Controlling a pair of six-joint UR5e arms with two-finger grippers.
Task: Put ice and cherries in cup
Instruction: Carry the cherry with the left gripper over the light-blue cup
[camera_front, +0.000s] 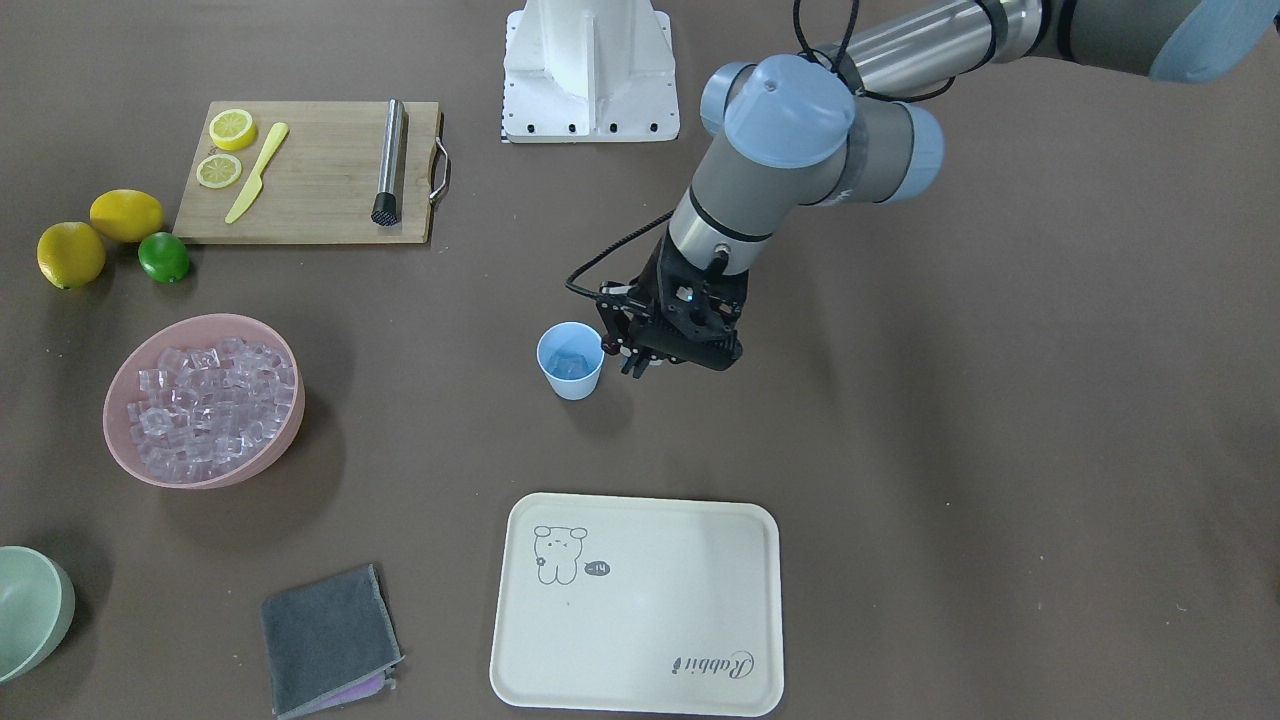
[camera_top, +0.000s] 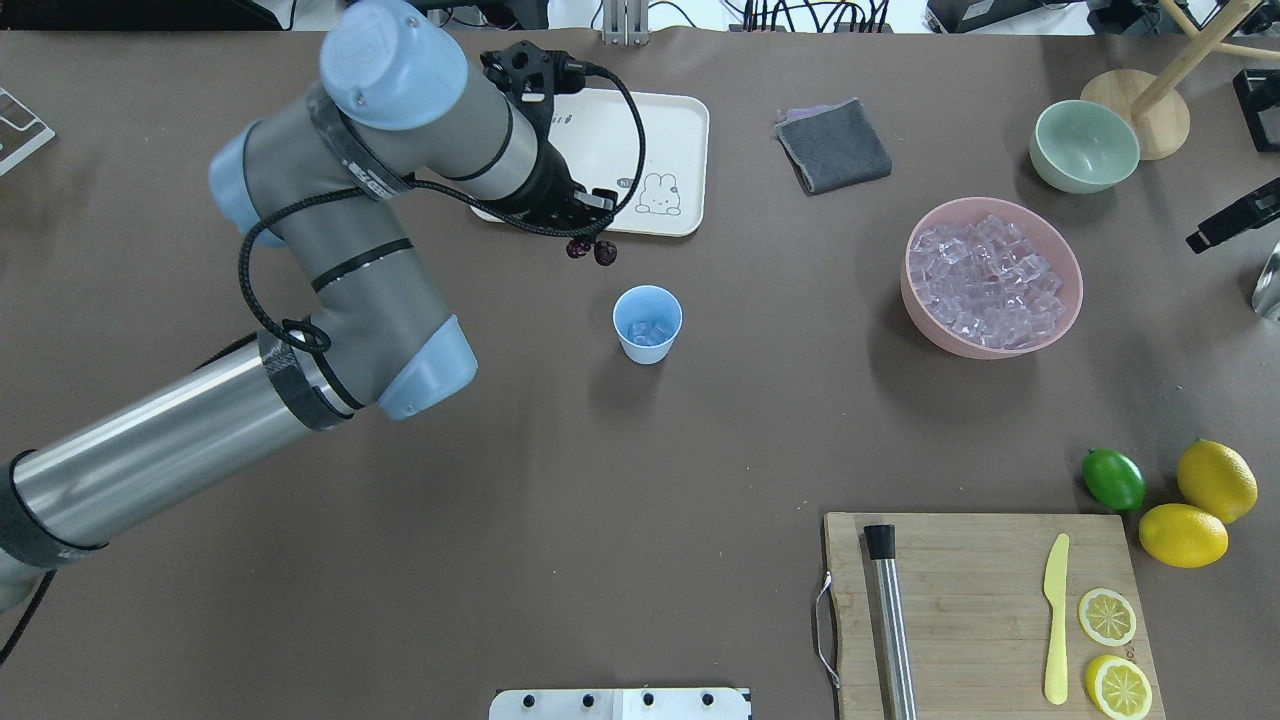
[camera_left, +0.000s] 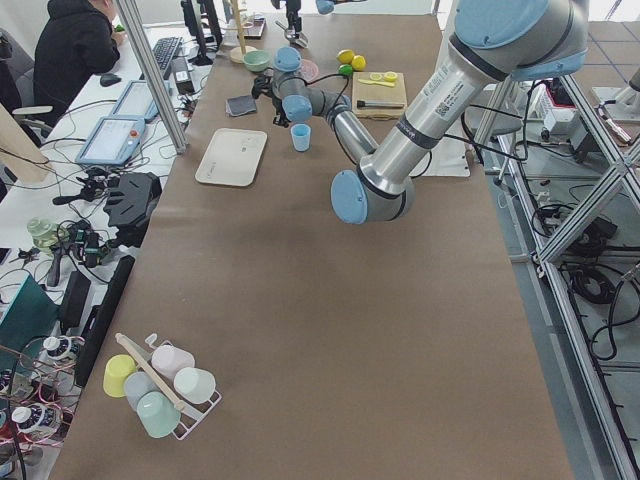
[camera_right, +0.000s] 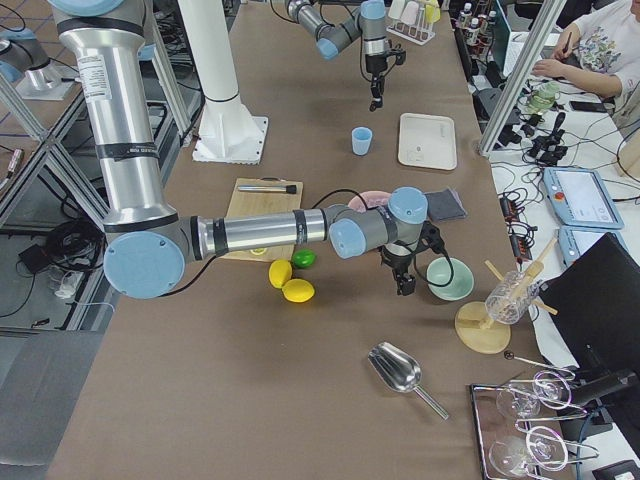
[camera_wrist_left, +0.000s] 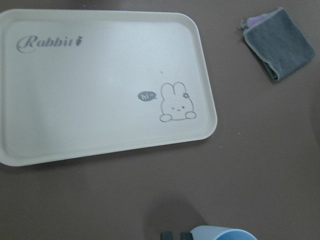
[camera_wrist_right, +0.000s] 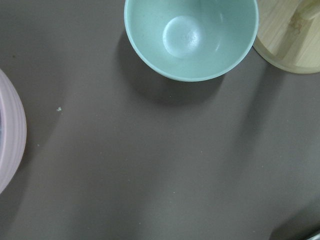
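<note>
Next, my left gripper releases the dark red cherries on the ice cubes inside the light-blue cup (camera_front: 582, 365) (camera_wrist_left: 235, 236).
The light-blue cup (camera_top: 647, 322) stands mid-table with a few ice cubes (camera_top: 648, 331) in it; it also shows in the front view (camera_front: 570, 362) and at the bottom edge of the left wrist view (camera_wrist_left: 222, 234). My left gripper (camera_top: 590, 232) is shut on the stems of the dark red cherries (camera_top: 592, 250), which hang just beyond the cup, above the table. In the front view the gripper (camera_front: 636, 368) is right beside the cup's rim. Many ice cubes (camera_top: 990, 278) fill the pink bowl (camera_top: 915, 300). My right gripper (camera_right: 404, 284) hovers by the green bowl; I cannot tell its state.
A cream tray (camera_top: 650, 120) lies beyond the cup, with a grey cloth (camera_top: 833, 145) beside it. A pale green bowl (camera_top: 1085, 145) stands past the pink bowl. A cutting board (camera_top: 980, 590) holds lemon slices, a knife and a muddler. A lime (camera_top: 1113, 479) and lemons lie nearby.
</note>
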